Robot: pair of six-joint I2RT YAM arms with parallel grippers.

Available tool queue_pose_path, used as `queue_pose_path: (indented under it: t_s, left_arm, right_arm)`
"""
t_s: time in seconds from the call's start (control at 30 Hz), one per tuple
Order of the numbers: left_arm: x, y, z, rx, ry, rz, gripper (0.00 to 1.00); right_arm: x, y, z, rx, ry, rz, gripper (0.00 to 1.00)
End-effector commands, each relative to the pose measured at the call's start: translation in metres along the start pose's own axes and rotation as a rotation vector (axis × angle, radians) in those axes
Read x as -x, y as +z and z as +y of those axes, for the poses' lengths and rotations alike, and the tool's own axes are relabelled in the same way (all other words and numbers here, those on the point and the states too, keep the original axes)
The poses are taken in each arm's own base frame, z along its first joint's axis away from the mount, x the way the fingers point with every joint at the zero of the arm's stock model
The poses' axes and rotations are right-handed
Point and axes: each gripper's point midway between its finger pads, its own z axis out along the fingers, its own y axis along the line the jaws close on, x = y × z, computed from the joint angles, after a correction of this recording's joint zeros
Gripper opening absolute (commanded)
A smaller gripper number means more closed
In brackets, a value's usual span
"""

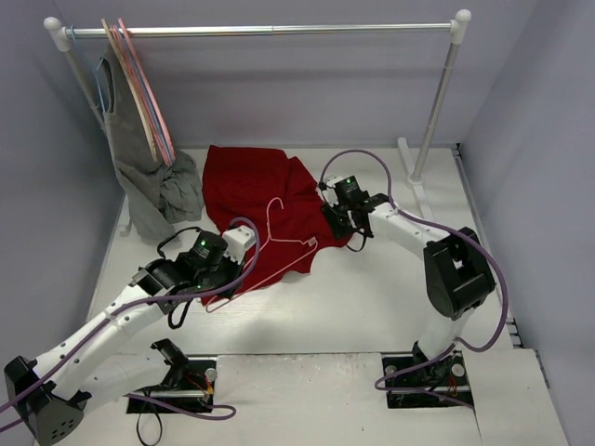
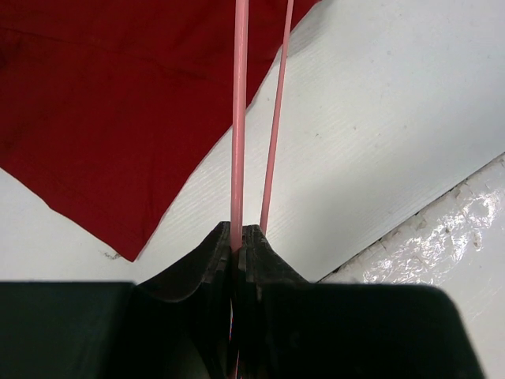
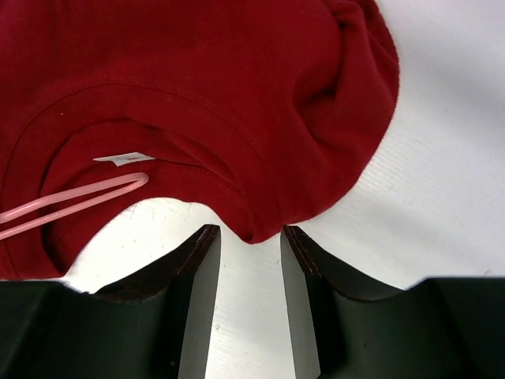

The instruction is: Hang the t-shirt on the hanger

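Observation:
The t-shirt's neck rim lies flat by the hanger's end, so my right gripper will pinch and lift the neck rim's fold (image 3: 252,230) before my left gripper pushes the hanger in.
The deep-red t-shirt (image 1: 265,190) lies crumpled on the white table. The pale-pink wire hanger (image 1: 284,249) lies partly on it, its hook pointing to the back. My left gripper (image 1: 226,269) is shut on the hanger's wire (image 2: 237,142) at its near left corner, beside the shirt's hem (image 2: 102,118). My right gripper (image 1: 354,226) is open at the shirt's right edge. In the right wrist view the jaws (image 3: 248,237) straddle a fold of the neck rim (image 3: 252,225). The white neck label (image 3: 122,159) and one hanger end (image 3: 95,193) lie inside the neck opening.
A clothes rail (image 1: 270,31) on white posts stands at the back. Several spare hangers (image 1: 139,93) and a grey garment (image 1: 153,186) hang at its left end. The rail's right post (image 1: 437,102) stands close behind my right arm.

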Motion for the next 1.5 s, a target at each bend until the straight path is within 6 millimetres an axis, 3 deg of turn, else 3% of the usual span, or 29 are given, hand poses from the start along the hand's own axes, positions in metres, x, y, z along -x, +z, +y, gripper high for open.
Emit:
queue_pose_path:
  t_s: [0.0,0.33,0.57,0.67,0.83,0.9,1.13,1.23,1.47]
  left_arm:
    - [0.018,-0.011,-0.003,0.002,-0.01,-0.042,0.0]
    - [0.019,-0.01,-0.003,0.0,-0.006,-0.035,0.0]
    - [0.018,-0.009,-0.003,-0.001,-0.003,-0.027,0.0]
    - [0.018,-0.008,-0.004,-0.004,-0.003,-0.028,0.0]
    - [0.018,-0.007,-0.004,-0.01,-0.001,-0.024,0.0]
    - [0.017,-0.007,-0.005,-0.011,-0.001,-0.023,0.0]
    - [0.017,-0.007,-0.006,-0.016,-0.001,-0.028,0.0]
    - [0.025,-0.01,-0.007,-0.022,0.003,-0.069,0.0]
    - [0.057,-0.017,-0.018,-0.075,0.041,-0.164,0.0]
  right_arm:
    - [0.013,0.004,0.001,0.015,-0.035,-0.036,0.38]
    - [-0.006,0.028,-0.009,-0.048,-0.043,0.029,0.34]
    - [-0.01,0.029,-0.006,-0.046,-0.053,0.04,0.31]
    - [-0.012,0.029,-0.012,-0.081,-0.052,0.044,0.27]
    - [-0.014,0.029,-0.016,-0.104,-0.052,0.043,0.1]
    - [-0.012,0.027,-0.018,-0.113,-0.049,0.038,0.0]
    - [0.015,0.0,-0.019,-0.116,-0.033,-0.045,0.0]
    - [0.031,-0.017,-0.013,-0.082,-0.027,-0.09,0.0]
    - [0.04,-0.03,0.0,-0.003,-0.02,-0.099,0.0]
